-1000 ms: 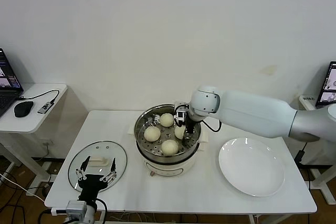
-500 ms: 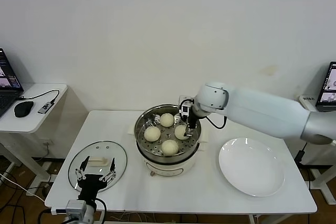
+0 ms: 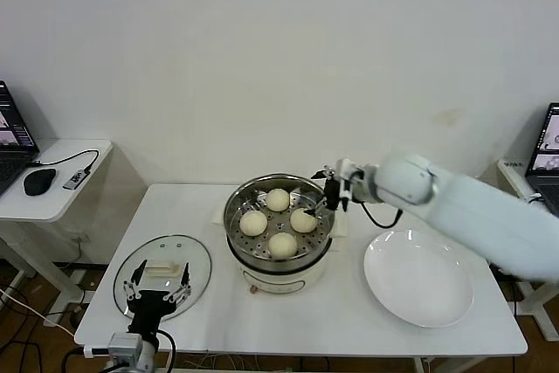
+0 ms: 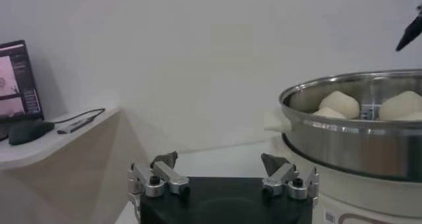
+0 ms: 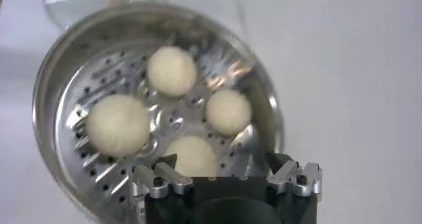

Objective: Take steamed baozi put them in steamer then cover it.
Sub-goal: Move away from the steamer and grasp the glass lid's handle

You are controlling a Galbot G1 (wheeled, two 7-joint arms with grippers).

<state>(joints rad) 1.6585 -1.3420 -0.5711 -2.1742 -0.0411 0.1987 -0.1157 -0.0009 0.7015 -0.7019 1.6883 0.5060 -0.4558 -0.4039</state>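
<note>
I will next move my left gripper to the cover's cream bar handle (image 3: 161, 266) and close it there, because the steamer's baozi are ready to be covered.
Several steamed baozi (image 3: 278, 200) lie in the shiny steamer (image 3: 262, 183) on its cream pot base at the table's middle. The right wrist view looks down on these baozi (image 5: 119, 124) on the steamer's perforated floor (image 5: 173, 118). My right gripper (image 3: 327, 188) hovers open and empty just above the steamer's right rim. The cover (image 3: 196, 261), a glass lid with a cream bar handle, lies flat at the table's front left. My left gripper (image 3: 159, 290) rests open over the cover's near edge. From the left wrist view the steamer (image 4: 356, 140) stands ahead.
A flat white plate (image 3: 419, 279) lies right of the steamer. A side table (image 3: 52, 185) at the far left carries a laptop, a mouse and a cable. Another laptop stands at the far right edge.
My right gripper has opened, left a baozi in the steamer, and drawn up and to the right, off the basket. The left arm has not moved.
</note>
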